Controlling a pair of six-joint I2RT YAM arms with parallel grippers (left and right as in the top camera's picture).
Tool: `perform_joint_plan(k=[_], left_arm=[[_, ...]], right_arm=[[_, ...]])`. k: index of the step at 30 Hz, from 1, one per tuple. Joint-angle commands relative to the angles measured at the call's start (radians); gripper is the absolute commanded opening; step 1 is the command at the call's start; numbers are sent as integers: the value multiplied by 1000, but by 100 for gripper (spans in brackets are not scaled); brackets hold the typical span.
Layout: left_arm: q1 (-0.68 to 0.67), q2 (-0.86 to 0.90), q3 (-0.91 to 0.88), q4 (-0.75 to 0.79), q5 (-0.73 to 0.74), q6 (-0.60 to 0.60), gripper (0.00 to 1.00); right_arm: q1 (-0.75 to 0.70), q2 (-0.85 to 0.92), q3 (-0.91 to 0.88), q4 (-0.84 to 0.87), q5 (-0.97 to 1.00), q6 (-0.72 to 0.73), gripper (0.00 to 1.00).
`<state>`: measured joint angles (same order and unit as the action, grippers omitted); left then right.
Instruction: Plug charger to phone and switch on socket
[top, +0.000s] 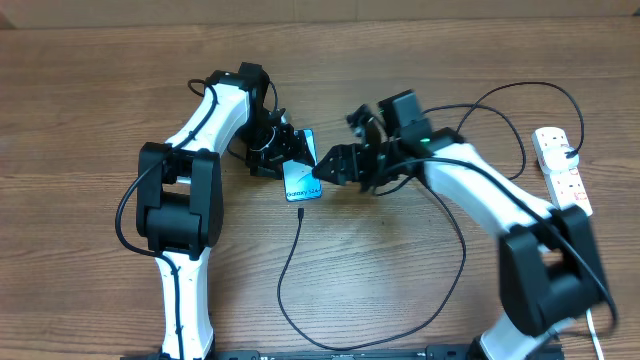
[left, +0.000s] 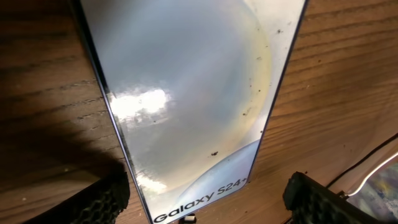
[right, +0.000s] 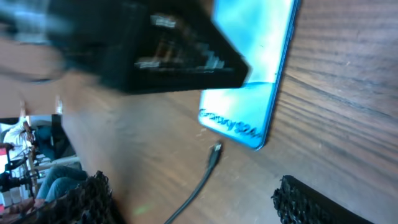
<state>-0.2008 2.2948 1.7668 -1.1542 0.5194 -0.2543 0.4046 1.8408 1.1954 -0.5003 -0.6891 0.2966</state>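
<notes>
My right gripper will take hold of the phone next, by the middle of its long side (top: 317, 165) (right: 283, 61), the one facing my right arm.
The phone (top: 302, 178) lies flat on the wooden table, its light-blue screen reading "Galaxy S24+". In the left wrist view the phone (left: 186, 93) fills the middle of the frame, with table on both sides. My left gripper (top: 283, 158) is open, with a finger on each side of the phone's lower end (left: 205, 194). The charger's connector tip (top: 300, 212) lies on the table just off the phone's bottom edge, apart from it (right: 216, 150). My right gripper (top: 326, 168) is open and empty, hovering beside the phone's right edge (right: 193, 196). The black cable (top: 283, 285) loops round to the socket (top: 560, 170) at the far right.
The cable sweeps in wide loops under and behind the right arm (top: 462, 250). The socket's thick white cord (top: 590, 330) runs off the front right edge. The left arm's black body (right: 143, 50) blocks the upper left of the right wrist view.
</notes>
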Motion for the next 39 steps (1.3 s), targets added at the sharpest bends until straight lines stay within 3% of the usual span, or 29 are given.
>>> perform_joint_plan(k=[1,6,8,18,26,39], left_arm=[[0,27,-16,12,12,22,84],[-1,27,-16,30,-31,-60,100],[-4,27,-10,36,-54,-102,100],[-97,27,167,-56,-416,-283,100],[-161,49,167,0,-446,-312,100],[-158,86,166,36,-490,-293,100]], right_arm=[[6,83,3,39,26,45,85],[0,69,3,43,42,44,95],[-2,66,3,39,42,43,100],[-2,66,3,27,41,29,100],[-2,67,3,27,41,29,100],[5,69,3,42,46,29,100]])
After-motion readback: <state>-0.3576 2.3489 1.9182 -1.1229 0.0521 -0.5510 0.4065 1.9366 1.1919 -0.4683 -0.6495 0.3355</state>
